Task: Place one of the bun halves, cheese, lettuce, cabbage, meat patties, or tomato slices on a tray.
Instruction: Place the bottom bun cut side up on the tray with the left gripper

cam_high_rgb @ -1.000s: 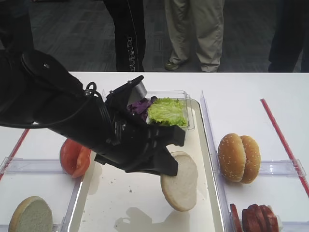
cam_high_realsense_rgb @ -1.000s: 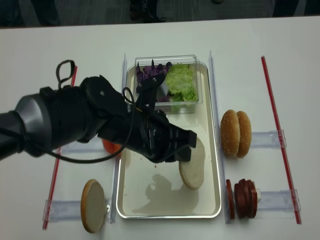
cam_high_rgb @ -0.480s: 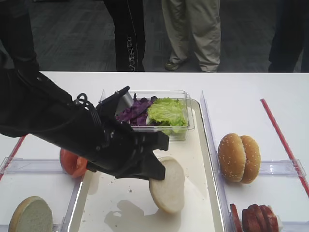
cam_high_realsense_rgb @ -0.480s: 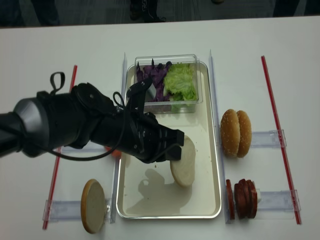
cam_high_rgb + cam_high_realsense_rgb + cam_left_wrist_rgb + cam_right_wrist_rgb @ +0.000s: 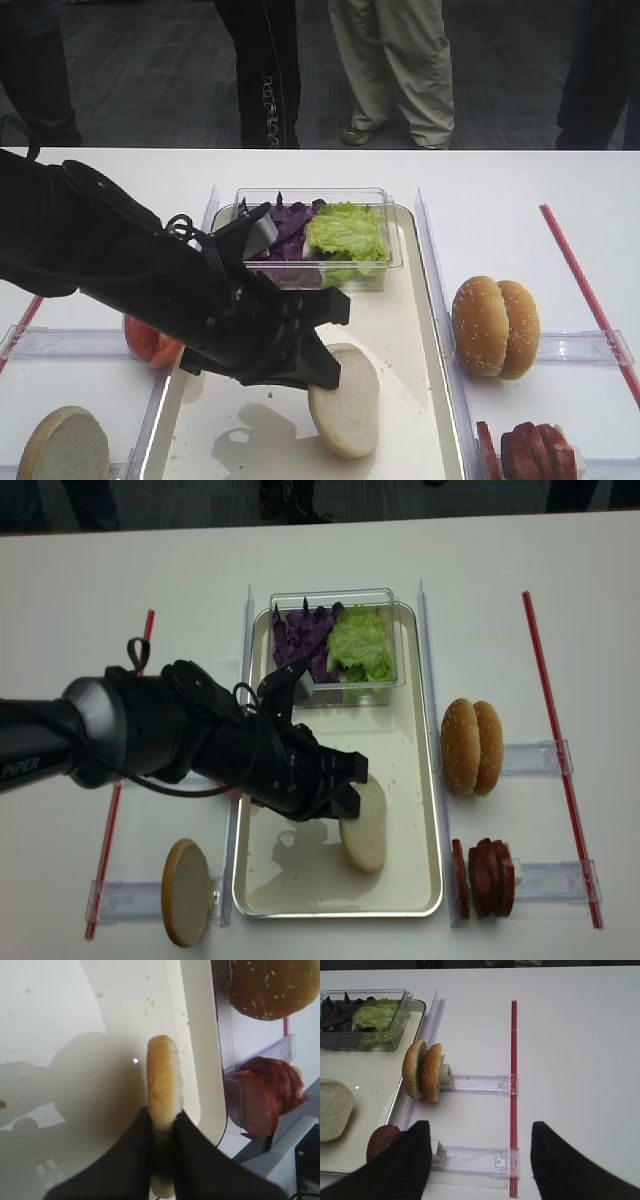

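Next, I let go of the pale bun half with my left gripper on the near half of the cream tray (image 5: 356, 841).
My left gripper (image 5: 325, 375) (image 5: 345, 798) (image 5: 162, 1120) is shut on a pale bun half (image 5: 345, 400) (image 5: 365, 830) (image 5: 162, 1077), held on edge low over the cream tray (image 5: 400, 300) (image 5: 412, 740). Whether the bun's lower edge touches the tray I cannot tell. Lettuce (image 5: 345, 230) (image 5: 362, 645) and purple cabbage (image 5: 285, 222) (image 5: 300, 635) fill a clear tub at the tray's far end. Meat patties (image 5: 530, 450) (image 5: 487, 875) (image 5: 382, 1140) stand in a rack on the right. Tomato slices (image 5: 150, 340) peek out behind the left arm. My right gripper (image 5: 480, 1160) stands open over the table, nothing between its fingers.
Two sesame buns (image 5: 495, 325) (image 5: 472, 747) (image 5: 423, 1071) stand on edge in a clear holder right of the tray. Another bun half (image 5: 62, 445) (image 5: 187, 892) stands at the near left. Red strips (image 5: 545, 730) (image 5: 513, 1060) lie on the table. People stand behind the table.
The left gripper has carried the bun half leftward and lower, from the tray's right side toward its near middle. The right gripper's earlier state is not shown.
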Tool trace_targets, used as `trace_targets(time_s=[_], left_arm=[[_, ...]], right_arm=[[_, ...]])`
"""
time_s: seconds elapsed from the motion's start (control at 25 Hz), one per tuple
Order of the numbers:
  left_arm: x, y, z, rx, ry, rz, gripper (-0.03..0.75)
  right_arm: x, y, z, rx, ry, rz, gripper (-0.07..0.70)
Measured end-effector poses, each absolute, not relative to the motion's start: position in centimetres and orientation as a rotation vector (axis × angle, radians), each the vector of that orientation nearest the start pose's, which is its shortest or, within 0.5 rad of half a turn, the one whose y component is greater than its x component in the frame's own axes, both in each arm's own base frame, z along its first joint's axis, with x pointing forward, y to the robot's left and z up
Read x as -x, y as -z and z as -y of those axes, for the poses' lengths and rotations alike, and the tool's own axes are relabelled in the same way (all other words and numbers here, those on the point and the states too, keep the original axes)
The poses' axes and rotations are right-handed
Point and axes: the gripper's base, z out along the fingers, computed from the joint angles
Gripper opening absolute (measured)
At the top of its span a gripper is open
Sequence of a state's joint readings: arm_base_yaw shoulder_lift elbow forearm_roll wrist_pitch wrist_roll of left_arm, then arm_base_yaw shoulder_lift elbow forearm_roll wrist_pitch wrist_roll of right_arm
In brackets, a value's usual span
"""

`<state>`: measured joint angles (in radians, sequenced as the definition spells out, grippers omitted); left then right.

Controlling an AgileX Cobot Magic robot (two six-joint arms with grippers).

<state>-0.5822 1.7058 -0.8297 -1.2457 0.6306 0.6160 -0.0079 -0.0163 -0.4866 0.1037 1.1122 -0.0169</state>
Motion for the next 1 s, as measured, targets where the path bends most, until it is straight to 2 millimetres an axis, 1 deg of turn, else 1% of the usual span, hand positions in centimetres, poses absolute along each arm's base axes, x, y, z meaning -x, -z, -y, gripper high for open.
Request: trace_targets(time_s=[0.2, 0.4, 0.64, 1.0], left_arm=[[-23.2, -17.0, 21.0, -0.237, 1.138, -2.772, 0.061], [-23.4, -15.7, 21.0, -0.170, 1.134, -2.832, 0.061], [-23.5, -15.6, 20.9, -0.150, 1.133, -2.838, 0.061], [-23.7, -15.4, 20.2, -0.150, 1.074, -2.872, 0.058]], right_arm=[[0.8, -27.0, -0.9, 0.018, -0.110, -2.090, 0.463], [0.8, -27.0, -0.9, 0.018, -0.110, -2.090, 0.463], [0.8, -27.0, -0.9, 0.018, -0.110, -2.092, 0.463], [0.8, -27.0, -0.9, 0.018, -0.110, -2.092, 0.463]])
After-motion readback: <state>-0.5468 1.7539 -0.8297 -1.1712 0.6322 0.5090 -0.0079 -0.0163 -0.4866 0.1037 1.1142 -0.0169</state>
